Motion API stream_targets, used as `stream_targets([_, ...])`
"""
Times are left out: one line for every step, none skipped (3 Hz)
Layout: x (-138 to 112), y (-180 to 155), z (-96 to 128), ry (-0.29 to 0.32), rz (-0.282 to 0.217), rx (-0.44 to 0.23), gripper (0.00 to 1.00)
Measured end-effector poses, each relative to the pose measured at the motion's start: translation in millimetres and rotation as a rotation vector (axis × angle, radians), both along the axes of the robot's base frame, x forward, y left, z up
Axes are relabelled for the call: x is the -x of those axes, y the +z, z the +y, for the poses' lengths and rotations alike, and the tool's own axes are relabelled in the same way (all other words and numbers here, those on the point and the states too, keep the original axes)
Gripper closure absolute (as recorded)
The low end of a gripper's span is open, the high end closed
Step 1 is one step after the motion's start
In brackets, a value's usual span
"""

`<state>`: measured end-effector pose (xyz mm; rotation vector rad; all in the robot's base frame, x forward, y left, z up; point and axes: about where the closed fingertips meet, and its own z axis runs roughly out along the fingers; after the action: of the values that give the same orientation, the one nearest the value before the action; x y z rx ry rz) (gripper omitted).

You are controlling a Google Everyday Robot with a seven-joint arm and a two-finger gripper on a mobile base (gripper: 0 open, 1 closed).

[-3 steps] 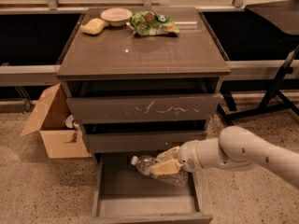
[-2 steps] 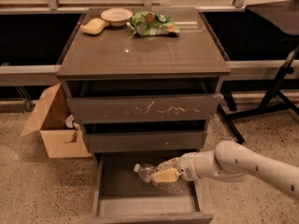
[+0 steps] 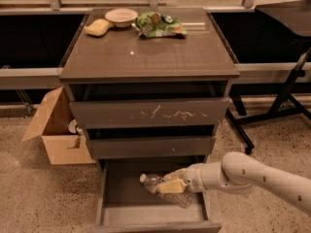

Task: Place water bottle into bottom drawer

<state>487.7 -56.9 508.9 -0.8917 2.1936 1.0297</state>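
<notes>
The robot's gripper should release the water bottle on the bottom drawer's grey bottom, near the side [image 3: 184,202] beside the robot's arm.
The water bottle [image 3: 154,183] is a small clear crinkly plastic bottle with a white cap. It is held on its side above the grey floor of the open bottom drawer [image 3: 127,212], cap to the left. My gripper [image 3: 171,184] reaches in from the right, still above the drawer's floor, with its pale fingers around the bottle's body. The white arm extends off to the lower right. The part of the bottle under the fingers is hidden.
Above are the narrow middle drawer [image 3: 150,147] and the white-scratched upper drawer front [image 3: 150,113]. On the cabinet top lie a yellow sponge [image 3: 97,27], a white bowl [image 3: 121,17] and a green chip bag [image 3: 159,25]. An open cardboard box [image 3: 56,130] stands at left, a black stand [image 3: 286,98] at right.
My gripper has carried the bottle down and deeper into the bottom drawer; the bottle is still held above the drawer floor.
</notes>
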Motion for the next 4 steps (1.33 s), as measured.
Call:
stream_targets([-6.5, -42.5, -12.6, -0.085, 0.054, 0.037, 1.00])
stream_targets([-18.5, -112.0, -45.5, -0.195, 0.135, 0.073, 1.00])
stream_targets([-26.5, -164.5, -62.9, -0.242, 0.202, 0.108, 1.00])
stream_targets([-37.4, -212.2, -77.6, -0.276, 0.242, 0.126, 1.00])
